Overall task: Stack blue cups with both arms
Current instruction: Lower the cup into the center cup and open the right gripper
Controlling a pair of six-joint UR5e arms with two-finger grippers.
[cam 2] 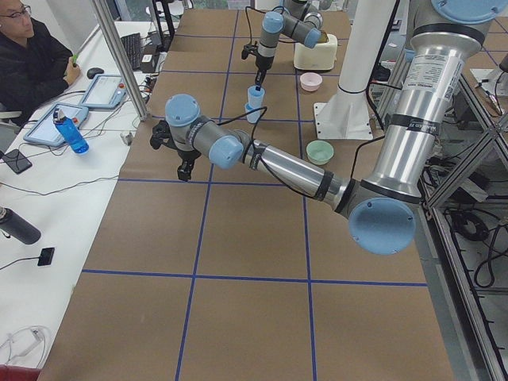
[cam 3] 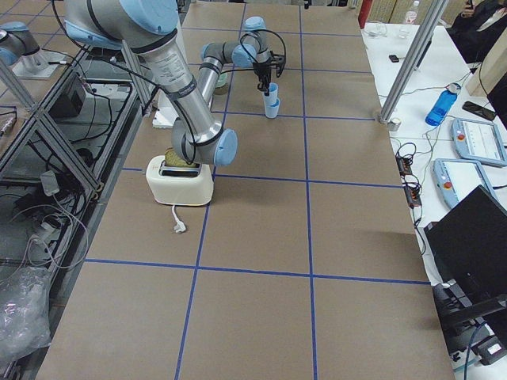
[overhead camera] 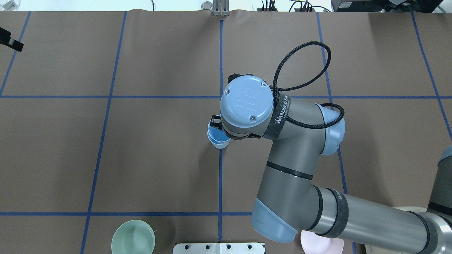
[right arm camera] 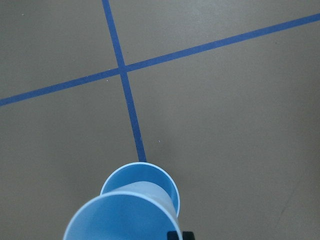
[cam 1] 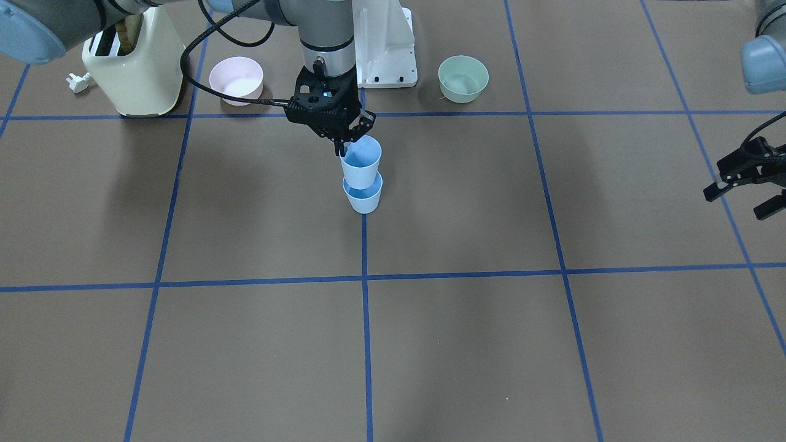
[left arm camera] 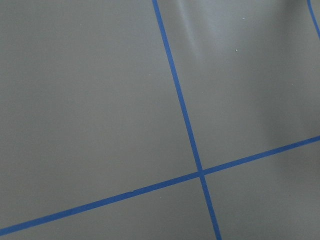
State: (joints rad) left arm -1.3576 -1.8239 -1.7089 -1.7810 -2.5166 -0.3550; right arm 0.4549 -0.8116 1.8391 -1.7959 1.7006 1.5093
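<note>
My right gripper needs to let go of the upper blue cup inside the opening of the lower blue cup [cam 1: 365,185] [right arm camera: 141,199].
Two pale-blue cups are at the table's middle on a blue tape line. The lower blue cup [cam 1: 363,197] stands upright on the table. The upper blue cup [cam 1: 361,166] hangs right over it, its base at the lower cup's mouth; I cannot tell if they touch. My right gripper [cam 1: 341,147] is shut on the upper cup's rim from above. The right wrist view shows the held cup [right arm camera: 120,220] over the lower cup [right arm camera: 142,180]. My left gripper [cam 1: 737,205] is open and empty, far off at the table's side, above bare table.
A cream toaster [cam 1: 138,67] with a loose plug [cam 1: 78,81], a pink bowl [cam 1: 236,80], the white pedestal [cam 1: 387,49] and a sage-green bowl [cam 1: 463,78] stand along the robot's edge of the table. Operators' gear lies on a side table [cam 2: 71,135].
</note>
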